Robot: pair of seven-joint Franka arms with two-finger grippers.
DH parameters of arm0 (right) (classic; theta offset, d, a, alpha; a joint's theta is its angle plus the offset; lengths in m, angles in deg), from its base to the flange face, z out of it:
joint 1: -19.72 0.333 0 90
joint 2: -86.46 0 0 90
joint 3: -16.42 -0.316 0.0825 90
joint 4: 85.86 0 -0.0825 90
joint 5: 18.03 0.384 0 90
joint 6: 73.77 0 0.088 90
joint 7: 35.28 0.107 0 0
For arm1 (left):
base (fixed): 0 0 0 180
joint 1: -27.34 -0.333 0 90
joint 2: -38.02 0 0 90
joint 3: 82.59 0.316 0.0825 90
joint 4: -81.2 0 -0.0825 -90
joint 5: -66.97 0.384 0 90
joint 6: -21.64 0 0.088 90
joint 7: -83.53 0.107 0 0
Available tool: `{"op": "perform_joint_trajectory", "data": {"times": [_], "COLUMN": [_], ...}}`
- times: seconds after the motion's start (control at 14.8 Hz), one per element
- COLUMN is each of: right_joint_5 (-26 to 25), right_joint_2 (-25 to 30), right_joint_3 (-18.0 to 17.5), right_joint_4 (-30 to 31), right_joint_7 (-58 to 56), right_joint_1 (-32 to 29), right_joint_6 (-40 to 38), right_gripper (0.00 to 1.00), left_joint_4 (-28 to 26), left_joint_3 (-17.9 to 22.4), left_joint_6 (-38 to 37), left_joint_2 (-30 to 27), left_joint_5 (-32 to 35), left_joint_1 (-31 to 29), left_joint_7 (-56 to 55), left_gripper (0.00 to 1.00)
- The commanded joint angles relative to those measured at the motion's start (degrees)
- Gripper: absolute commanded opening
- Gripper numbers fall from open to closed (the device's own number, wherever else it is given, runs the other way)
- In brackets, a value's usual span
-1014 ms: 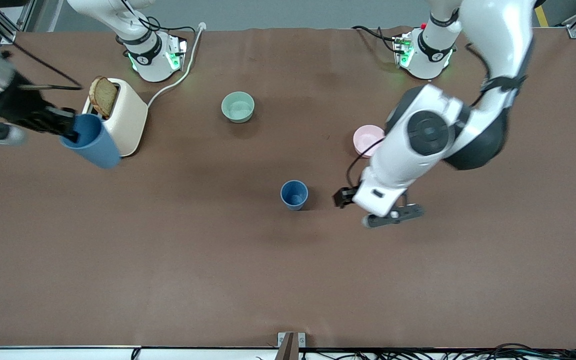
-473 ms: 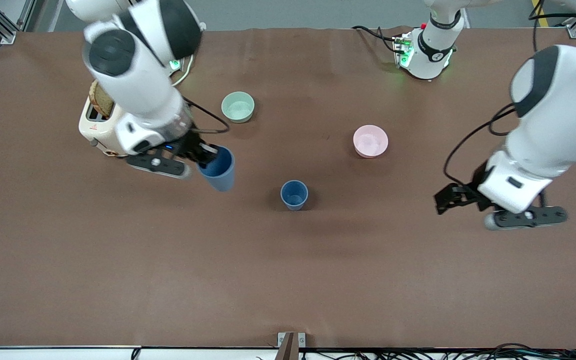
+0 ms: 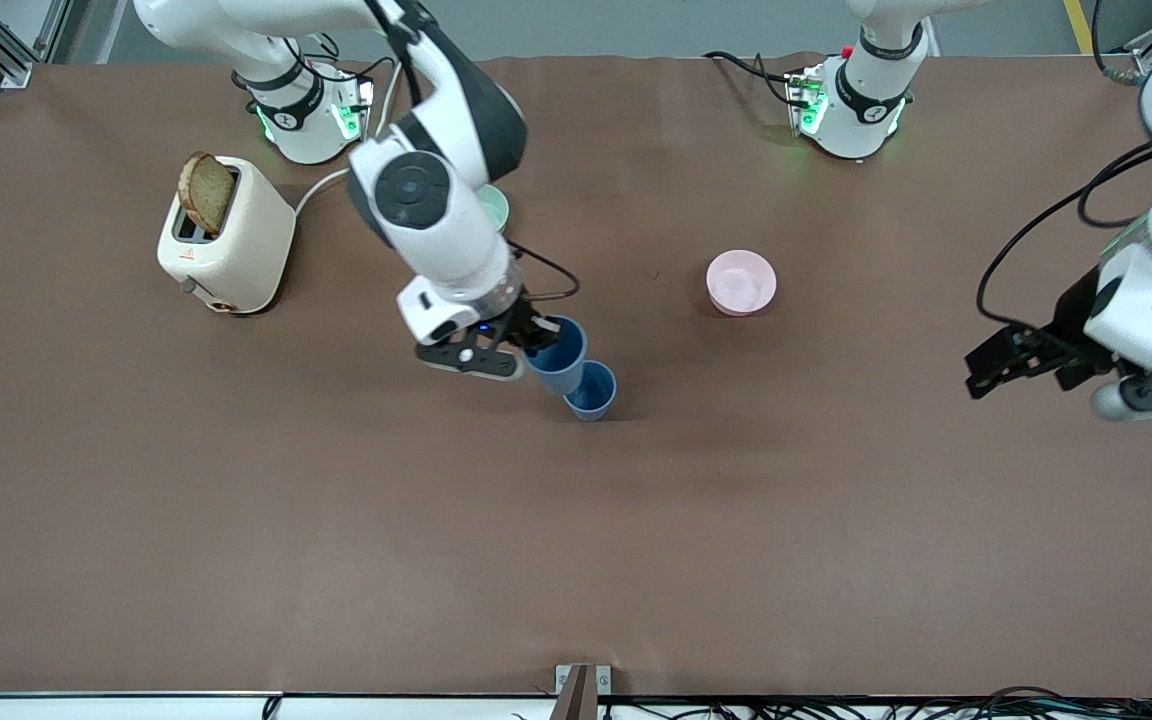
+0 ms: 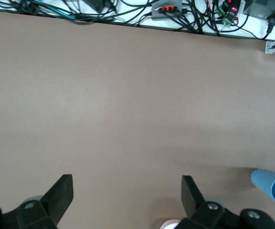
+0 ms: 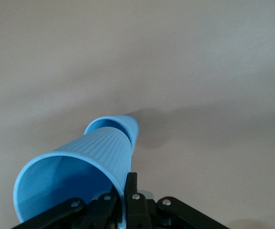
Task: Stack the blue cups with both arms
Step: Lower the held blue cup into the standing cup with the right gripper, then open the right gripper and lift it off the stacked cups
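Observation:
The robot's right gripper should release the second blue cup inside the blue cup standing upright in the middle of the table (image 3: 590,389) (image 5: 114,125).
One blue cup (image 3: 593,391) stands upright mid-table. My right gripper (image 3: 534,337) is shut on the rim of the second blue cup (image 3: 556,358) and holds it tilted, its base at the standing cup's mouth. In the right wrist view the held cup (image 5: 80,164) fills the foreground. One finger (image 5: 131,182) is outside its rim and the other is inside. The standing cup (image 5: 123,125) shows just past its base. My left gripper (image 3: 1011,362) is open and empty over bare table toward the left arm's end. In its wrist view (image 4: 126,196) a blue cup (image 4: 269,185) shows at the edge.
A cream toaster (image 3: 231,240) with a slice of bread stands toward the right arm's end. A pale green bowl (image 3: 498,205) is partly hidden by the right arm. A pink bowl (image 3: 741,282) sits between the cups and the left arm's base.
The right arm swung from the toaster to the middle, carrying its blue cup to the standing cup. The left arm drew back from beside that cup toward its end of the table.

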Motion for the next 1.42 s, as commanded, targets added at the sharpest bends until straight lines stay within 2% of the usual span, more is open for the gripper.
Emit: {"op": "perform_joint_trajectory", "data": {"times": [0.0,0.54,0.61,0.74,0.81,0.88,1.01,1.22,1.35], "right_joint_5": [1.1,0.9,0.8,0.6,0.6,0.6,0.2,-0.1,-0.8], "right_joint_2": [-2.6,-5.5,-5.7,-5.8,-5.9,-6.0,-6.0,-4.5,0.3], "right_joint_3": [0.8,0.8,0.8,0.8,0.8,0.8,1.0,1.4,3.0], "right_joint_4": [-1.0,-0.8,-0.7,-0.4,-0.4,-0.4,-0.7,-0.9,-0.2], "right_joint_7": [2.3,2.2,2.2,2.0,2.0,2.1,1.8,1.6,1.5], "right_joint_1": [2.3,2.9,2.8,2.9,3.0,3.0,2.9,1.8,0.0], "right_joint_6": [2.4,5.0,5.5,5.4,5.3,5.3,5.4,4.7,3.5], "right_gripper": [0.0,0.01,0.01,0.02,0.07,0.27,1.0,1.0,1.0], "left_joint_4": [-1.2,-1.8,-2.6,-6.8,-8.7,-10.9,-15.7,-18.6,-18.8], "left_joint_3": [-0.3,-0.4,1.1,9.2,12.3,15.1,20.5,21.9,23.4], "left_joint_6": [-3.3,-4.8,-4.8,-4.6,-4.4,-4.2,-3.4,-3.8,-5.3], "left_joint_2": [-4.1,-6.4,-8.0,-10.7,-12.1,-13.6,-16.5,-19.2,-19.9], "left_joint_5": [0.5,-0.4,-0.8,-4.7,-5.8,-6.0,-6.3,-6.3,-6.3], "left_joint_1": [-2.1,-3.9,-2.5,2.7,5.2,8.4,12.6,14.1,15.3], "left_joint_7": [3.4,4.7,5.8,7.5,9.0,9.3,9.3,9.2,9.4], "left_gripper": [1.0,1.0,1.0,1.0,1.0,1.0,1.0,1.0,1.0]}}
